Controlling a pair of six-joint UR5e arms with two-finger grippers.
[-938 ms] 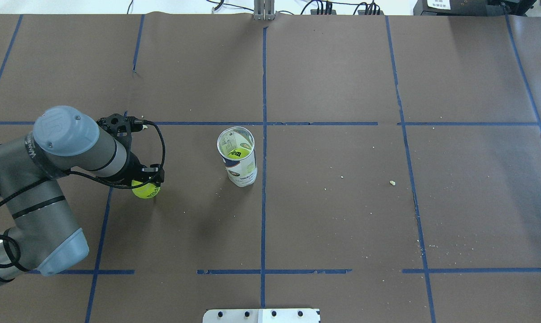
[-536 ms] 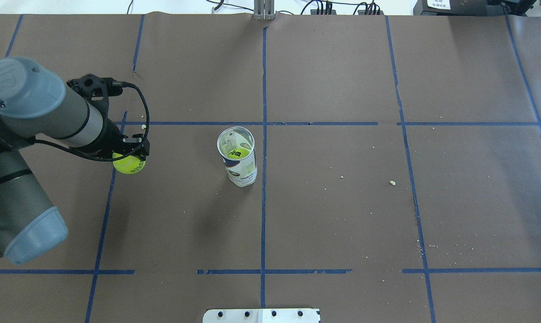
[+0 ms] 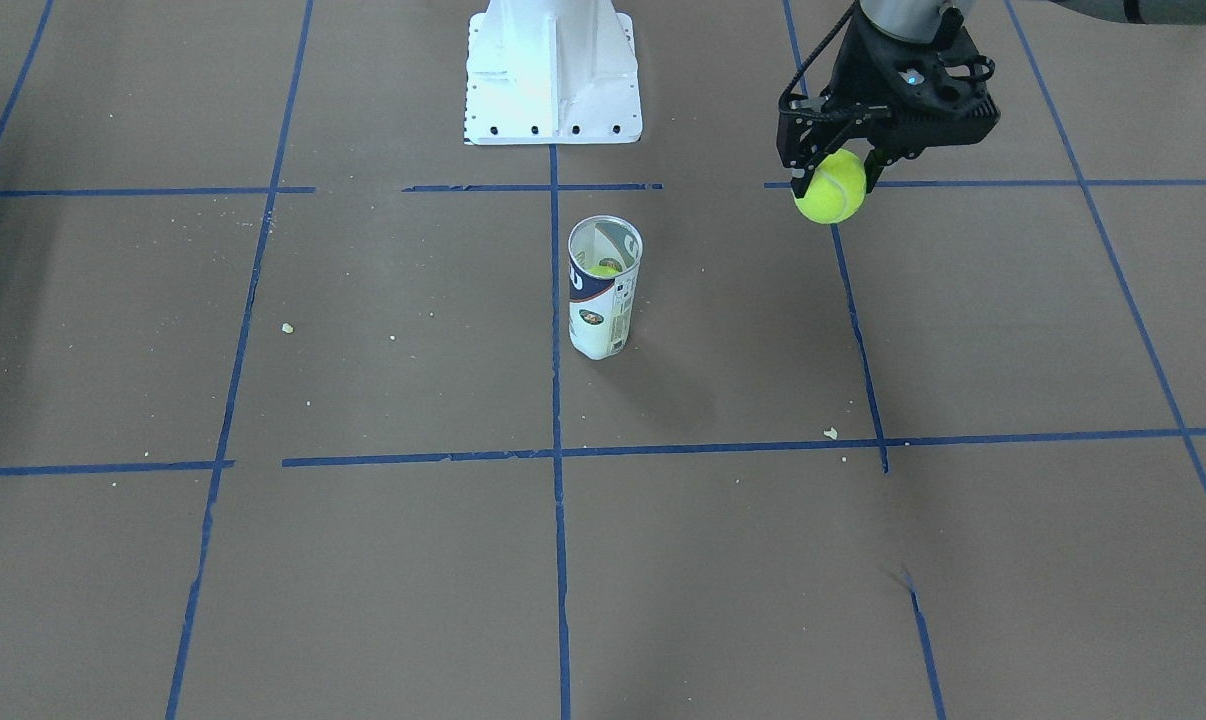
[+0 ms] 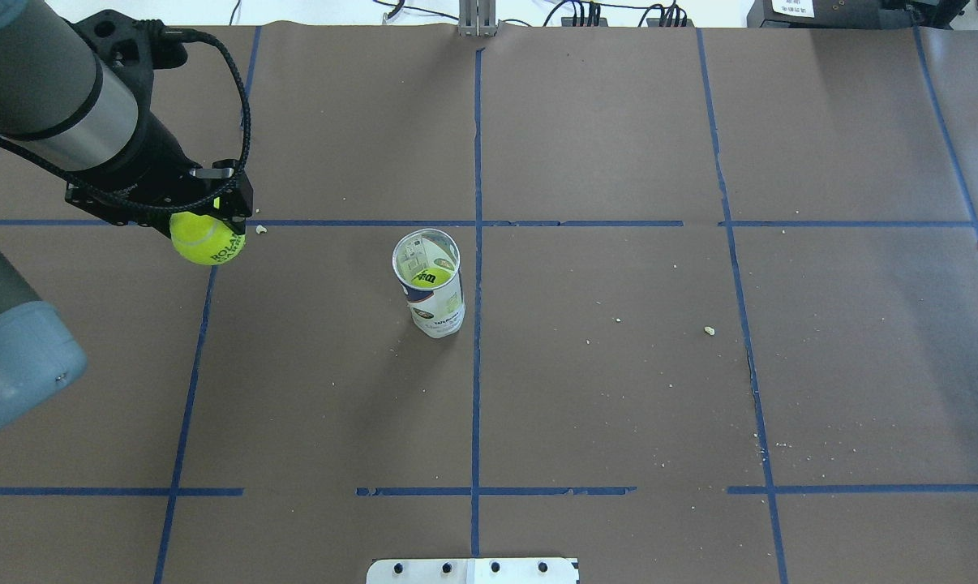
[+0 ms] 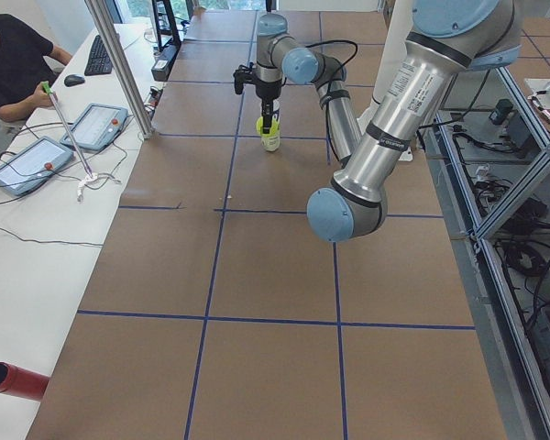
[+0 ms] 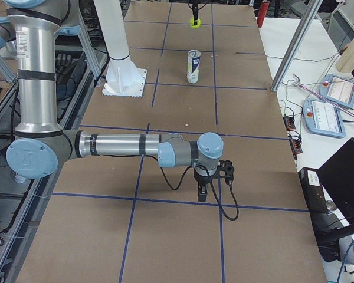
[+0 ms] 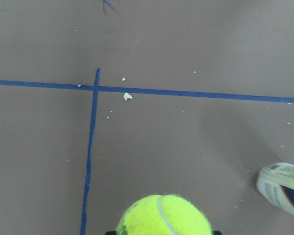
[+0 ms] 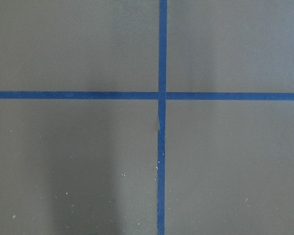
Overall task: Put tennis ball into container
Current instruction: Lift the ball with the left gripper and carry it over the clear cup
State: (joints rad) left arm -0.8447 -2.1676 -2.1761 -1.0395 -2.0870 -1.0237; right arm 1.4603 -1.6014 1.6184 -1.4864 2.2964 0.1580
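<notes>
I will let go of the tennis ball with my left gripper inside the container, on top of the second yellow ball (image 3: 605, 256).
The tennis ball (image 4: 207, 241), bright yellow-green with dark lettering, hangs well above the table in my left gripper (image 4: 203, 225), which is shut on it. The front-facing view shows the black fingers (image 3: 801, 172) clamped on either side of the ball (image 3: 830, 188). The container (image 4: 430, 285) stands upright near the table's middle, to the right of the ball and apart from it, with a second yellow ball (image 4: 431, 276) inside. In the left wrist view the ball (image 7: 164, 215) fills the bottom edge and the tube (image 7: 282, 187) shows at the right. My right gripper (image 6: 207, 190) hovers low far from both; its state is unclear.
The white pedestal (image 3: 553, 70) stands at the robot's side of the table, behind the tube. Blue tape lines cross the brown table cover (image 4: 619, 365), which carries scattered crumbs (image 4: 709, 330). An operator (image 5: 9, 64) sits at a side desk with tablets (image 6: 333, 115).
My left arm has lifted the tennis ball off the table and carried it almost straight up. The tube has not moved.
</notes>
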